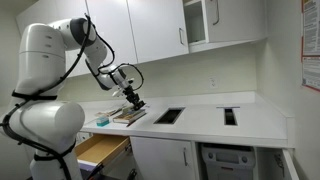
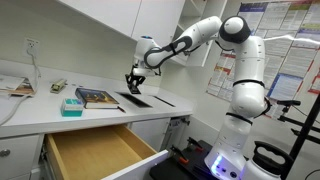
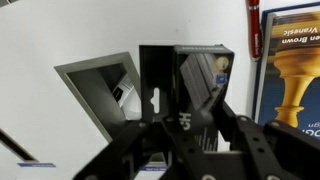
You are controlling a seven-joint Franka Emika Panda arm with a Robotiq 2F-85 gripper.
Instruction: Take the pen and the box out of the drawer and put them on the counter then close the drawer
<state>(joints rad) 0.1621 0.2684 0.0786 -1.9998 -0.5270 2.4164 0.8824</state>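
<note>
I have a spot for the black rectangular box on the white counter [image 1: 144,118] [image 3: 205,80] between the book and the nearest dark cut-out. Next, my gripper needs to lower it there; it's too early to let go. The box is still held well above the counter.
My gripper [image 3: 190,112] is shut on a black rectangular box [image 3: 185,75], which stands tilted between the fingers. In both exterior views the gripper [image 1: 135,102] [image 2: 134,88] hangs well above the white counter [image 1: 205,124] [image 2: 40,108], beside a dark cut-out [image 1: 168,115] [image 2: 136,103]. Below the counter the drawer [image 2: 100,150] [image 1: 100,150] stands pulled out, and the part of its light wood inside that shows is bare. A red pen lies beside the book on the counter.
A book [image 2: 98,98] [image 3: 295,70] and a teal box [image 2: 72,105] lie on the counter near the gripper. A second cut-out [image 1: 230,116] lies further along. White wall cupboards [image 1: 150,30] hang overhead. A small dark object [image 2: 58,86] rests near the wall.
</note>
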